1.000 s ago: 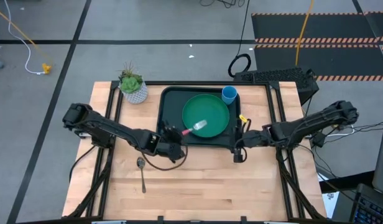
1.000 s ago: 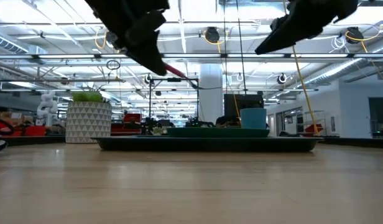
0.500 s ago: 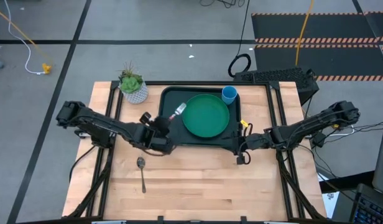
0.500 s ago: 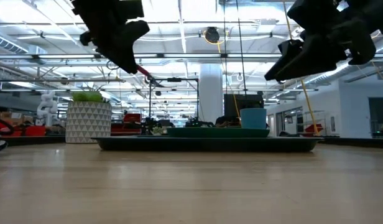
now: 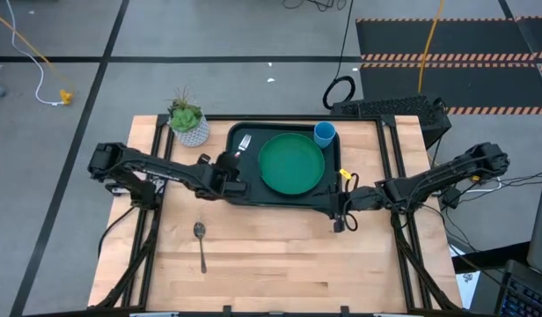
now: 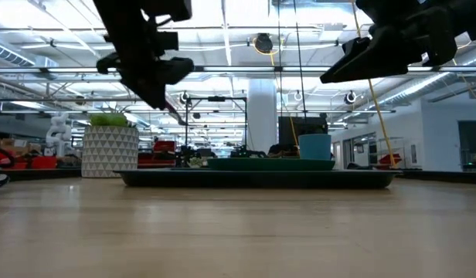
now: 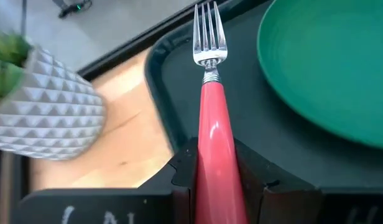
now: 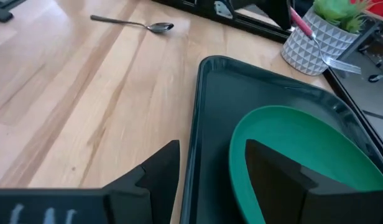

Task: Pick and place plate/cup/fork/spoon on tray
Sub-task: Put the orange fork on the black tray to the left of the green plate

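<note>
Next, I release the fork from my left gripper so that it lands between the green plate and the tray's rim (image 5: 253, 165) (image 7: 261, 102) on the side where the plant is.
The green plate (image 5: 291, 164) lies in the dark tray (image 5: 241, 192), and the light-blue cup (image 5: 324, 134) stands at the tray's far right corner. The silver spoon (image 5: 201, 243) lies on the table, nearer than the tray's left end. My left gripper (image 5: 230, 164) is shut on the red-handled fork (image 7: 209, 68), whose tines are above the tray's far left corner. My right gripper (image 8: 216, 177) is open and empty above the tray's near right corner (image 5: 341, 217). My left gripper pinches the fork's red handle (image 7: 211, 134) between its two fingers. The handle runs along the fingers and sticks out past their ends. The tines (image 7: 208, 34) point toward the table's far edge. The fork is lifted clear of the tray.
A white patterned pot with a green plant (image 5: 189, 124) stands on the table just left of the tray's far left corner, close to the fork. Bare table (image 5: 280, 264) lies nearer than the tray.
My left gripper has carried the fork from above the plate toward the table's left and far edges, to the tray's far left corner. The fork has turned about: its tines pointed right over the plate and now point to the far edge.
</note>
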`<state>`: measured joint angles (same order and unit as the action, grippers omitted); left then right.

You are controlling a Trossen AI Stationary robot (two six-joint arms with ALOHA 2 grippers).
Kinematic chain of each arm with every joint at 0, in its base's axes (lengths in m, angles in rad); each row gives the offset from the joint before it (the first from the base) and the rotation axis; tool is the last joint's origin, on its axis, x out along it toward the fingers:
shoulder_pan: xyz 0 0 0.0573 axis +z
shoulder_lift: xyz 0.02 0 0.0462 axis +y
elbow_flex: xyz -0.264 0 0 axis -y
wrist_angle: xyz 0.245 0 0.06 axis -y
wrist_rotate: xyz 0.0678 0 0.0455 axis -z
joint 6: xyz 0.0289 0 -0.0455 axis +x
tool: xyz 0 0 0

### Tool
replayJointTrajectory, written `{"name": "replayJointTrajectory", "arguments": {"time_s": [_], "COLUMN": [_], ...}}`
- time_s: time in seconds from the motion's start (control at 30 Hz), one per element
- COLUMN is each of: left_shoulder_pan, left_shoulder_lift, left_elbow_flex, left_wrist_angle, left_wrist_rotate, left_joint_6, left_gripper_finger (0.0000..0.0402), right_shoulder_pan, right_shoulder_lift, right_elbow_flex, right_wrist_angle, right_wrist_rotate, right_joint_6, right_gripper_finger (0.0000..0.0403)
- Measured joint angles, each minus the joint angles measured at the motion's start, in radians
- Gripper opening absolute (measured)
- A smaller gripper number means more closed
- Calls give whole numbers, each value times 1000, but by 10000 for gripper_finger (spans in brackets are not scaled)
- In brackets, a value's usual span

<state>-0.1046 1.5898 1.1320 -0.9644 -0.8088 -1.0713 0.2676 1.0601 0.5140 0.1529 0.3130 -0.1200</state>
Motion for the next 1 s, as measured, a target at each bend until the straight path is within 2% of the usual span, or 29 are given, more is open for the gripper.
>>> {"name": "replayJointTrajectory", "arguments": {"time_s": [0.17, 0.3, 0.43, 0.6, 0.8, 1.0], "left_shoulder_pan": [25, 42, 71, 108, 119, 120], "left_shoulder_lift": [72, 125, 156, 200, 275, 328], "left_elbow_flex": [0, 0, 0, 0, 0, 0], "left_wrist_angle": [59, 65, 131, 210, 349, 372], "left_wrist_rotate": [25, 30, 38, 37, 41, 41], "left_joint_6": [-65, -133, -132, -136, -136, -212], "left_gripper_finger": [72, 65, 62, 71, 62, 72], "right_shoulder_pan": [0, 0, 0, 0, 0, -19], "right_shoulder_lift": [0, 0, 0, 0, 0, 0], "right_elbow_flex": [0, 0, 0, 0, 0, 0], "right_wrist_angle": [1, 1, 1, 10, 11, 24], "right_wrist_rotate": [-3, -3, -3, 0, 2, 3], "right_joint_6": [37, 45, 33, -78, -214, -305], "right_gripper_finger": [173, 173, 173, 173, 173, 173]}}
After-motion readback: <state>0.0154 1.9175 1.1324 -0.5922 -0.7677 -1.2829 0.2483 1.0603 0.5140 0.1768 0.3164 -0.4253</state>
